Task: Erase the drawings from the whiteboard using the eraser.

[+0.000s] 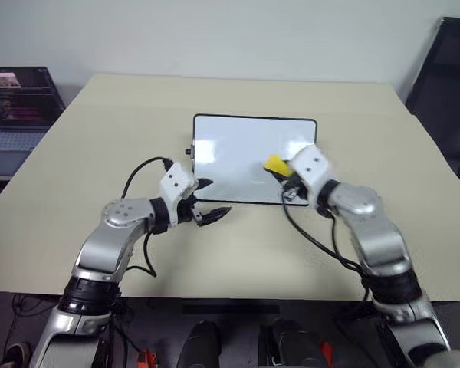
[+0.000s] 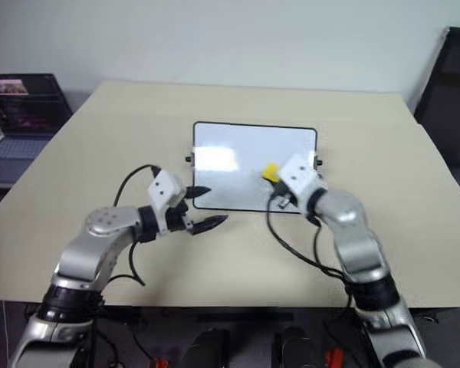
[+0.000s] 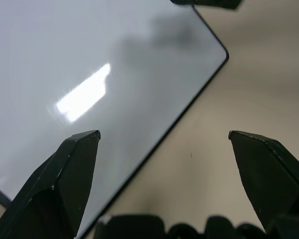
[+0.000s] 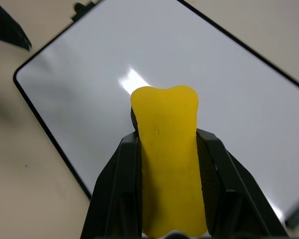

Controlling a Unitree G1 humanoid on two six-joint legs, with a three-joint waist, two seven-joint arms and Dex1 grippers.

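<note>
The robot's right gripper needs to release the yellow eraser on the beige table (image 1: 345, 203) beside the whiteboard, away from the robot's left gripper.
The whiteboard (image 1: 238, 153) lies flat in the middle of the beige table (image 1: 92, 161), black-framed, with a knob on its left side. No drawings are in view; the board's visible surface is plain white with glare patches. My right gripper (image 4: 169, 139) is shut on the yellow eraser (image 4: 167, 164), which hangs just above the board's near right part (image 1: 274, 163). My left gripper (image 1: 218, 197) stands open at the board's near left corner, nothing between its fingers (image 3: 79, 164). In the left wrist view the board's corner (image 3: 89, 74) lies under that gripper.
An open laptop (image 1: 15, 107) sits on a low stand off the table's left edge. A black chair (image 1: 445, 84) stands at the far right. Black cables loop from both wrists over the table's near part.
</note>
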